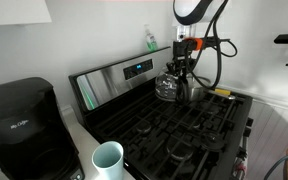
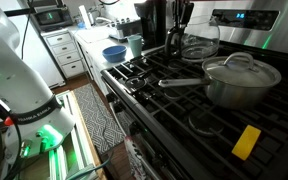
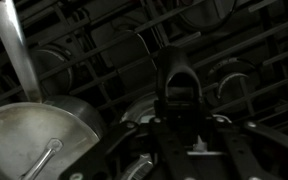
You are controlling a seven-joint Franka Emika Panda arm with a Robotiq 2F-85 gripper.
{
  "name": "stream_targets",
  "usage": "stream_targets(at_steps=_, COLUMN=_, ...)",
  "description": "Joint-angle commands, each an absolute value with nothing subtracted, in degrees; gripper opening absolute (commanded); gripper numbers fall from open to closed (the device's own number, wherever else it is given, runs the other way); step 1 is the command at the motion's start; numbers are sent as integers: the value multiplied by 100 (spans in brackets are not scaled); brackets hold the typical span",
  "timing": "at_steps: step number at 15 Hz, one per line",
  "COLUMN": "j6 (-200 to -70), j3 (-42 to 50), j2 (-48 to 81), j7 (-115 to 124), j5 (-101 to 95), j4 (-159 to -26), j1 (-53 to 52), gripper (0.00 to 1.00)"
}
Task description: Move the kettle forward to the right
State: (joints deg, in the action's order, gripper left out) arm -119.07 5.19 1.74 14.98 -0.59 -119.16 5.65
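Observation:
Next, my gripper puts the kettle down on the rear black grate (image 1: 155, 101) near the control panel, spaced apart from the steel pot.
The kettle (image 1: 172, 87) is clear glass with a round belly and a dark handle. It hangs in my gripper just above the rear of the black stove grates, next to the shiny steel pot (image 2: 242, 80), and shows in both exterior views (image 2: 196, 45). My gripper (image 1: 184, 62) reaches straight down onto its handle. In the wrist view the two fingers (image 3: 179, 115) close in on the kettle's dark handle, which fills the gap between them. The kettle's base is lifted clear of the grate.
The steel pot's lid (image 3: 34, 140) lies close beside the gripper, and its long handle (image 2: 182, 83) points across the burners. A yellow sponge (image 2: 247, 142) lies on the stove. A pale blue cup (image 1: 108, 160) and a coffee maker (image 1: 19, 120) stand on the counter.

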Motion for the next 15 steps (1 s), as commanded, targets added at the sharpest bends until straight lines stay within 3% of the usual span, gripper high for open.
stream_targets(at_steps=1, j6=-11521, j3=532, j2=822, j7=1540, j5=-313, j4=-11013, j1=522, gripper=8)
stream_targets(at_steps=3, j6=-11387, j3=543, j2=1016, j7=1502, j5=-341, j4=-10740, j1=496, gripper=8)
stream_targets(at_steps=4, j6=-11670, j3=550, j2=773, j7=1491, j5=-176, j4=-11220, j1=511, gripper=33)
stream_targets(at_steps=6, j6=-11593, j3=553, j2=964, j7=1490, j5=-195, j4=-10991, j1=495, gripper=33)
stream_targets(at_steps=7, j6=-11647, j3=549, j2=1035, j7=1559, j5=-191, j4=-10945, j1=479, gripper=8)
stream_targets(at_steps=15, j6=-11618, j3=499, j2=1932, j7=1610, j5=37, j4=-10157, j1=426, gripper=8)
